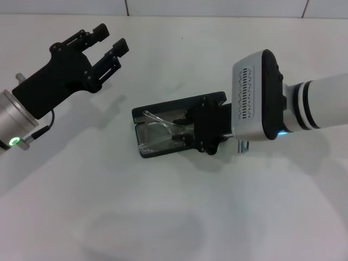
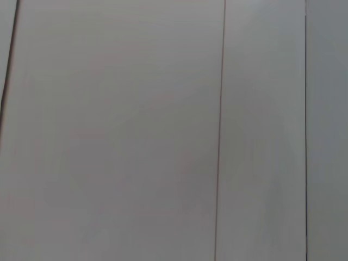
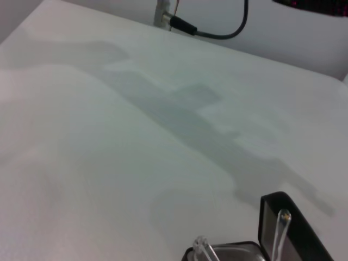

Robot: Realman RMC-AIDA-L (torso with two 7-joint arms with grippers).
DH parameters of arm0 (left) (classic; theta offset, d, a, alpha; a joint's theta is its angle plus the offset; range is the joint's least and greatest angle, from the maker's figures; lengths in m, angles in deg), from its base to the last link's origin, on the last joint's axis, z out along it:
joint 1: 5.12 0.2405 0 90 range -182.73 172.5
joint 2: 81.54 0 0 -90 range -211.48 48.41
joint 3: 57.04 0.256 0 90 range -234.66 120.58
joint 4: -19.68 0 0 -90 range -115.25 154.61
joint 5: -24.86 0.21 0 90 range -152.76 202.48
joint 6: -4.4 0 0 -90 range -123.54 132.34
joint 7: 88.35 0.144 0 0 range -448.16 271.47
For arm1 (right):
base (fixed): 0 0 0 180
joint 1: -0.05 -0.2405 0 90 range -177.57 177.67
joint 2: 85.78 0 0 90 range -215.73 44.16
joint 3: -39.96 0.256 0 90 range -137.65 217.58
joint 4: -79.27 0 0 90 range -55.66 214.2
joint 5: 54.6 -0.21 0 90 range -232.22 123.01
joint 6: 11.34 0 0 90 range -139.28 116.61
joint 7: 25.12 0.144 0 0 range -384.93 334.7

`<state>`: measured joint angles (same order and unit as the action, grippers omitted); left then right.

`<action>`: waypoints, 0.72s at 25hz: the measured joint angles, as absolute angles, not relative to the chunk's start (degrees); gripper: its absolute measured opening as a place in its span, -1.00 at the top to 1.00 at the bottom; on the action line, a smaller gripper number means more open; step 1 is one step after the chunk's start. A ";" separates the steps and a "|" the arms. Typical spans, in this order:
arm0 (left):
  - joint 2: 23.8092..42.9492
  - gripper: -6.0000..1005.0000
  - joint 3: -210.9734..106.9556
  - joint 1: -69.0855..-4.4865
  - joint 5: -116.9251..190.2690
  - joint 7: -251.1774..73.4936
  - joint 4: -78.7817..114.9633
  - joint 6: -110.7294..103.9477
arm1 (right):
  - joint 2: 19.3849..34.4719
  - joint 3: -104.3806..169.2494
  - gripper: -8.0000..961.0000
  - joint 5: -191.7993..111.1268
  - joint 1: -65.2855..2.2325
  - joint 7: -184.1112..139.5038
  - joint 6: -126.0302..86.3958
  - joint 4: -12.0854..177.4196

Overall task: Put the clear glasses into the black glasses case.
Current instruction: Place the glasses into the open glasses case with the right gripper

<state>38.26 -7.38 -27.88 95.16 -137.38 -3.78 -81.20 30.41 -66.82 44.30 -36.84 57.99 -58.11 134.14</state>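
Note:
I need to release the clear glasses with my right gripper in the middle of the black glasses case's lined tray (image 1: 176, 130). The glasses now rest tilted in that tray.
The black glasses case (image 1: 209, 101) lies open in the middle of the white table, its lid leaning toward the back. The clear glasses (image 1: 156, 130) rest tilted in the case's lined tray, one clear arm poking up over the left end. My right gripper (image 1: 180, 130) reaches in from the right, low over the tray, its fingers closed on the glasses' right side. The right wrist view catches a corner of the case (image 3: 270, 216) and two clear arm tips (image 3: 283, 218). My left gripper (image 1: 111, 40) hangs open and empty at the upper left, well away from the case.
The white table (image 1: 163, 217) stretches around the case on all sides. A black cable and plug (image 3: 187, 26) hang from my left arm in the right wrist view. The left wrist view holds only pale wall panels (image 2: 109, 130) with thin seams.

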 joint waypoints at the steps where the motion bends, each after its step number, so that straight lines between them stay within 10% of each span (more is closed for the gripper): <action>1: 38.26 -0.05 -7.39 -27.88 95.16 -137.38 -3.75 -81.20 | 30.41 -66.86 0.48 44.29 -36.91 57.99 -58.08 134.05; 18: 38.26 -0.05 -7.38 -27.83 95.17 -137.39 -3.22 -81.28 | 29.88 -65.14 0.74 45.62 -36.26 58.22 -58.20 134.64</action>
